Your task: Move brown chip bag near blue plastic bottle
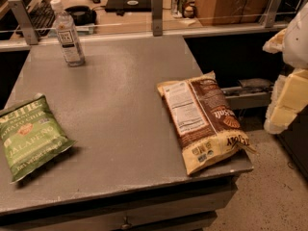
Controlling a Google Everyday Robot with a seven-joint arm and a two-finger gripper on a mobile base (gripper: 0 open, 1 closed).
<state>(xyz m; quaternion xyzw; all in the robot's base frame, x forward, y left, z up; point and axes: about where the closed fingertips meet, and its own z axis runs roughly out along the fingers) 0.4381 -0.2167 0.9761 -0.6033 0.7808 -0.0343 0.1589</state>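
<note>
The robot's gripper will next move to the middle of the long edge (229,109) of the brown chip bag, on the side that faces the gripper, and close there.
The brown chip bag (204,120) lies flat on the right side of the grey table (120,105), label panel up, with its lower end at the table's front right corner. The clear plastic bottle (70,38) stands upright at the table's far left, with a white cap and a white label. My gripper (285,102) hangs at the right edge of the view, off the table's right side and above the floor. It is apart from the bag and holds nothing that I can see.
A green jalapeno chip bag (30,136) lies at the table's left front. A railing with metal posts (157,13) runs behind the table, with a desk holding a keyboard and cans beyond it. Speckled floor (269,186) lies to the right.
</note>
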